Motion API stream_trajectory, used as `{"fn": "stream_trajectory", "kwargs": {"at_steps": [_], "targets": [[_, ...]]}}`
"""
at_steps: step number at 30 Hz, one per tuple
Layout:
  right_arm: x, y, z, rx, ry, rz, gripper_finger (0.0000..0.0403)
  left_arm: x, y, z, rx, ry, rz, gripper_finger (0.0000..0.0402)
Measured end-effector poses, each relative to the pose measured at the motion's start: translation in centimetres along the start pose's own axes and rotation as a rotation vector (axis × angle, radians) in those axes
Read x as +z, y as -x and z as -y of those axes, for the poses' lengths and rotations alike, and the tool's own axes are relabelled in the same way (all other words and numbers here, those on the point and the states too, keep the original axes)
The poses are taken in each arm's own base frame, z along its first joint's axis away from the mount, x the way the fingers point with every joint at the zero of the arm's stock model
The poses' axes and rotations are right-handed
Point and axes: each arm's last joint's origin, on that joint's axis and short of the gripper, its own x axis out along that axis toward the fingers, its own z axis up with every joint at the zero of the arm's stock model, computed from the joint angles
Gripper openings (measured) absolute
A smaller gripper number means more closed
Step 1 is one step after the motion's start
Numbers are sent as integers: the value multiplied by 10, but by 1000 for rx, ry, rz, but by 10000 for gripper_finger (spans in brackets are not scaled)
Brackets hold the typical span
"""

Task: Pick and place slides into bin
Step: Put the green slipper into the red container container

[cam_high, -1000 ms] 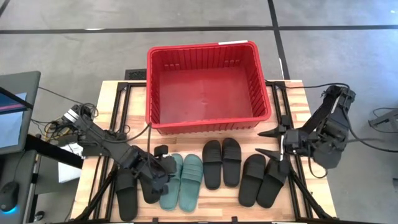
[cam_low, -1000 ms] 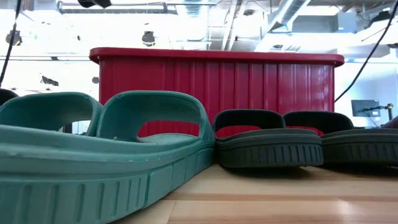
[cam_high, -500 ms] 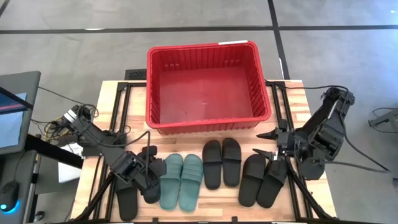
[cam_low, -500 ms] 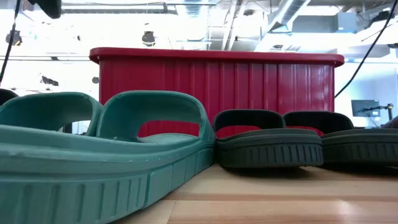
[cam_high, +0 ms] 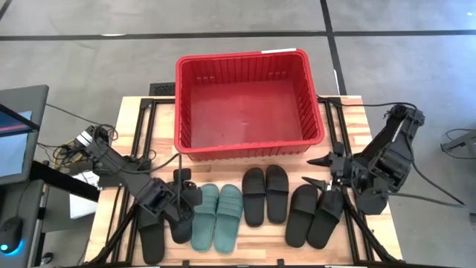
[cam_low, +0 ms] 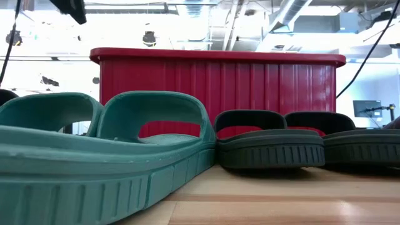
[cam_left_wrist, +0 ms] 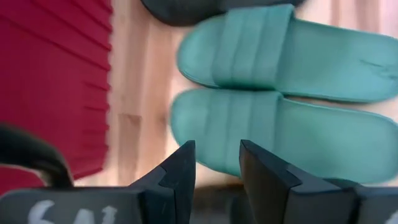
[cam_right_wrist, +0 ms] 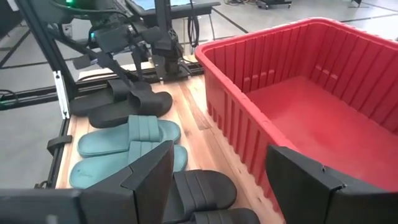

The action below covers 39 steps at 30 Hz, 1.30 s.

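Observation:
Next, I close my left gripper on the strap's outer side (cam_high: 201, 202) (cam_left_wrist: 240, 152) on the green slide that is next to the black pair beneath that gripper.
All the slides lie soles down in a row on the wooden table, nearer than the red bin (cam_high: 249, 152). There is a black pair (cam_high: 152, 237) at the left, the green pair (cam_high: 217, 217), a black pair (cam_high: 265, 195) and a black pair (cam_high: 316, 216). My left gripper (cam_high: 184, 186) hangs between the left black pair and the green pair. Its fingers stand a narrow gap apart and hold nothing. In the left wrist view (cam_left_wrist: 217, 158) they point at the green slides (cam_left_wrist: 280, 93). My right gripper (cam_high: 318, 170) is wide open and empty above the right black pair's toes.
The bin is empty and fills the table's far middle (cam_right_wrist: 298, 93). Black frame rails (cam_high: 141, 126) run along both table sides. A monitor (cam_high: 15, 134) and cables stand off the left edge. Bare wood (cam_high: 152, 160) lies between the bin and the slides.
My left gripper has gone from above the green pair's toes toward the table's left edge, and now sits beside the left black pair. My right arm has shifted slightly toward the left. No slide has moved.

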Motion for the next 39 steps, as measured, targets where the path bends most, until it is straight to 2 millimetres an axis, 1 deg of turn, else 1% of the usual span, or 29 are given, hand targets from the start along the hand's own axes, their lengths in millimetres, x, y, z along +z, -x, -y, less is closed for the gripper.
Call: {"fn": "stream_trajectory", "kwargs": {"at_steps": [4, 8, 12, 14, 16, 18, 20, 22, 28, 32, 35, 39], "targets": [[1, -4, 2, -20, -3, -5, 240, 3, -2, -4, 34, -15, 15, 114], [2, -9, 5, -15, -4, -46, 240, 5, -4, -8, 39, 82, 13, 114], [2, -12, 7, -24, -3, -67, 240, 7, -6, -11, 40, 106, 8, 114], [2, -13, 8, -31, -7, -67, 240, 8, -6, -11, 4, 141, -7, 114], [2, -13, 8, -31, -8, -69, 240, 9, -7, -9, -55, 145, -30, 114], [2, -13, 8, -30, -8, -68, 240, 11, -8, -4, -124, 93, -25, 114], [2, -13, 8, -30, -7, -69, 240, 11, -9, 2, -153, 43, -10, 114], [2, -13, 8, -30, -8, -68, 240, 11, -11, 4, -153, 19, -5, 114], [2, -13, 8, -15, -16, -82, 240, 11, -16, 7, -158, 27, -25, 114], [2, -13, 8, -13, -17, -83, 240, 6, -13, 13, -193, 36, -63, 114], [2, -13, 8, -13, -13, -83, 240, -1, -10, 17, -169, 20, -79, 114], [2, -13, 8, -14, -10, -83, 240, -4, -10, 22, -147, -3, -65, 114]]}}
